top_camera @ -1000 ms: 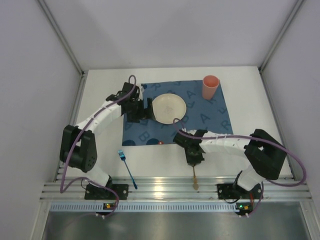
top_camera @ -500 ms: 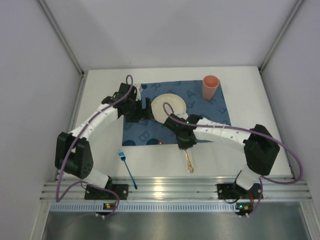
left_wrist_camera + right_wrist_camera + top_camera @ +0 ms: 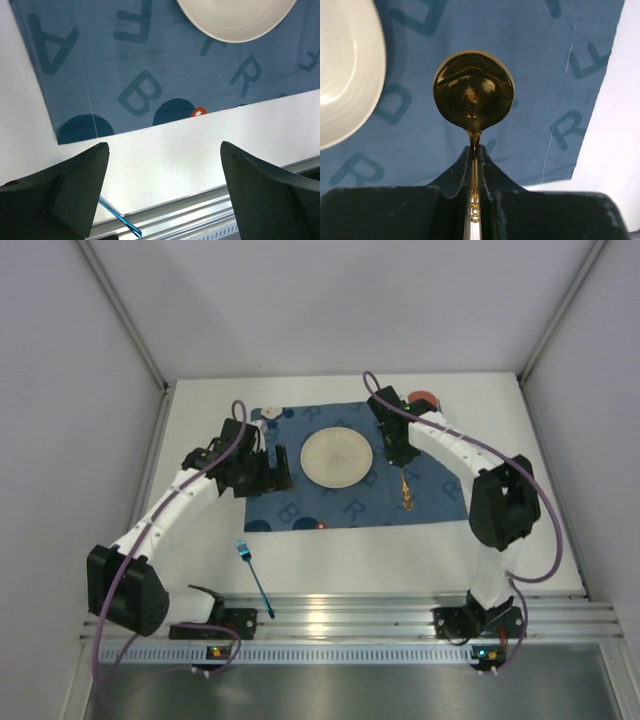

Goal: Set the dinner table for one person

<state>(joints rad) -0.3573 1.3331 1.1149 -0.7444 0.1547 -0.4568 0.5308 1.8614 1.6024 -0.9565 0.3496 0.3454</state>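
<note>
I will next move my left gripper to the blue fork near the front bar and close it on the fork's handle (image 3: 254,575), toward the fork's tines.
A white plate (image 3: 337,457) lies on the dark blue letter-printed placemat (image 3: 300,505) on the white dinner table (image 3: 200,440). My right gripper (image 3: 402,462) is shut on a gold spoon (image 3: 407,491), held above the placemat just right of the plate; in the right wrist view the spoon's bowl (image 3: 473,91) sticks out past the closed fingers (image 3: 455,172). My left gripper (image 3: 278,472) is open and empty at the placemat's left part, left of the plate (image 3: 235,20). A blue fork (image 3: 254,577) lies on the table near the front rail; its handle shows in the left wrist view (image 3: 120,220). A pink cup (image 3: 425,398) is partly hidden behind the right arm.
The ribbed aluminium rail (image 3: 340,618) runs along the table's near edge. Grey walls enclose the table on the left, right and back. The placemat's front edge (image 3: 175,122) lies some way from the rail.
My right gripper has carried the gold spoon from the table's front, over the placemat, to the right of the plate. My left gripper has drawn back left, away from the plate.
</note>
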